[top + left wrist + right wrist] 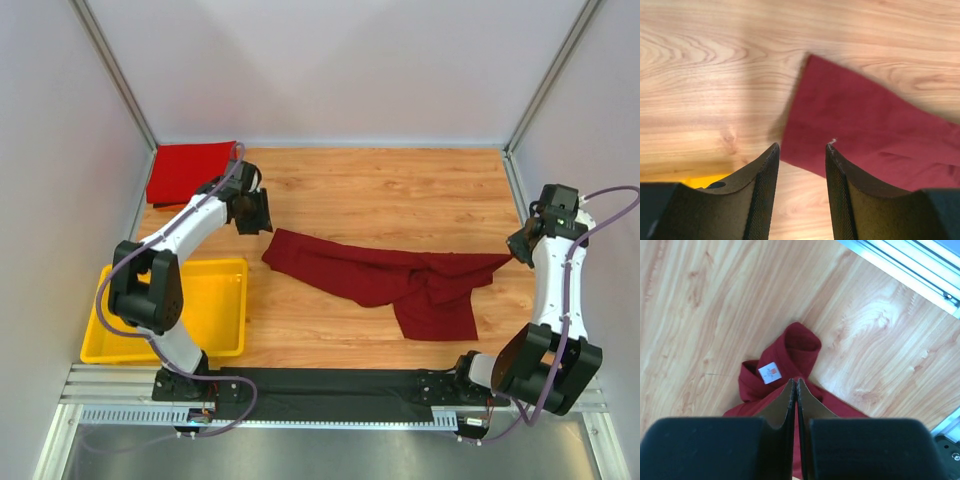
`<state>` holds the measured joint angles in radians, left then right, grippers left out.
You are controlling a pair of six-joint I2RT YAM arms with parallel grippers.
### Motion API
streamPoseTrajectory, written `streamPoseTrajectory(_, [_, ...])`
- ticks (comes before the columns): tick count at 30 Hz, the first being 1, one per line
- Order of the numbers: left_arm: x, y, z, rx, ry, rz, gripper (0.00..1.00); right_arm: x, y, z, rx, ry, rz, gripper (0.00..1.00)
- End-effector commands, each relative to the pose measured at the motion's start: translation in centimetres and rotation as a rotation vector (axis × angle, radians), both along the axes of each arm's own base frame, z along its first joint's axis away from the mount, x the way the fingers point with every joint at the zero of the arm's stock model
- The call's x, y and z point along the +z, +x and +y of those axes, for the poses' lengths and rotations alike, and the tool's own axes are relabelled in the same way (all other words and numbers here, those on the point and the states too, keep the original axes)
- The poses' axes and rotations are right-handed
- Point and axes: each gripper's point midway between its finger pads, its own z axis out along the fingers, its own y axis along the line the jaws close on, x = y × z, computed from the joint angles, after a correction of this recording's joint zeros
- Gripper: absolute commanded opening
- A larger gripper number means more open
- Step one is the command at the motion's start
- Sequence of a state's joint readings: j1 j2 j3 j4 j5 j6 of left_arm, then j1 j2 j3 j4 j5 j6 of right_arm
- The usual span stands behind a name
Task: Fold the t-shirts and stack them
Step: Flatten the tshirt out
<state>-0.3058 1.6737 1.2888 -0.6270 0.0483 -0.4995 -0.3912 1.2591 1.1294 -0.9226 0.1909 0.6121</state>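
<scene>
My left gripper needs to next close on the outward corner (pixel 279 231) (pixel 812 58) of the dark maroon t-shirt, at the loose end that is next to the yellow plastic tray.
The dark maroon t-shirt (pixel 400 280) lies crumpled and stretched out across the middle of the table. My left gripper (pixel 252 212) is open and empty, hovering just behind the shirt's left end; in the left wrist view (pixel 802 146) that corner of the shirt (pixel 865 130) lies just ahead of the fingers. My right gripper (pixel 520 250) is shut on the shirt's right end; the right wrist view (pixel 794 381) shows the collar (pixel 800 345) with its white label (pixel 769 372) just beyond the closed fingers. The brighter red t-shirt (pixel 190 170) lies folded in the back left corner.
A yellow plastic tray (pixel 230 270) stands at the front left beside the left arm's base. White walls enclose the table on three sides, and a metal rail (pixel 910 265) runs along the right edge.
</scene>
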Motion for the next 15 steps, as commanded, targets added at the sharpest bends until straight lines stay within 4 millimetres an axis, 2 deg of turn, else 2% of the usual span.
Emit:
streamPoseTrajectory(1, [1.3,1.5,-0.8,-0.060,-0.086,-0.003,0.49,3.3,2.4,-1.0,0.005,-0.050,-0.122,0.00])
streamPoseTrajectory(2, [0.3,1.7,-1.0,-0.072,-0.082,0.033,0.49,3.5,2.8,-0.9,0.017,-0.044,-0.142,0.00])
streamPoseTrajectory(4, [0.5,2.7,-1.4,-0.096,-0.084,0.031,0.49,3.3,3.2,-0.3,0.036,-0.018,-0.159,0.00])
streamPoseTrajectory(5, [-0.8,3.0,-1.4,-0.099,-0.066,0.061,0.49,3.2,3.3,-0.1,0.042,-0.010,-0.168,0.00])
streamPoseTrajectory(7, [-1.0,4.2,-1.5,-0.126,-0.052,0.053,0.47,3.0,3.5,0.3,0.057,0.011,-0.175,0.00])
streamPoseTrajectory(8, [-2.5,4.4,-1.3,-0.142,-0.023,0.078,0.47,2.9,3.6,0.5,0.063,0.018,-0.182,0.00])
streamPoseTrajectory(10, [-2.7,5.0,-1.7,-0.188,-0.022,0.078,0.46,2.7,3.7,0.9,0.075,0.026,-0.186,0.00])
streamPoseTrajectory(11, [-3.6,5.0,-2.2,-0.209,-0.045,0.099,0.46,2.7,3.8,1.1,0.081,0.027,-0.191,0.00])
streamPoseTrajectory(12, [-3.7,5.3,-2.5,-0.219,-0.051,0.098,0.46,2.7,3.8,1.1,0.083,0.027,-0.193,0.00])
streamPoseTrajectory(15, [-5.2,5.5,-2.5,-0.226,-0.044,0.123,0.46,2.6,4.0,1.4,0.095,0.037,-0.200,0.00])
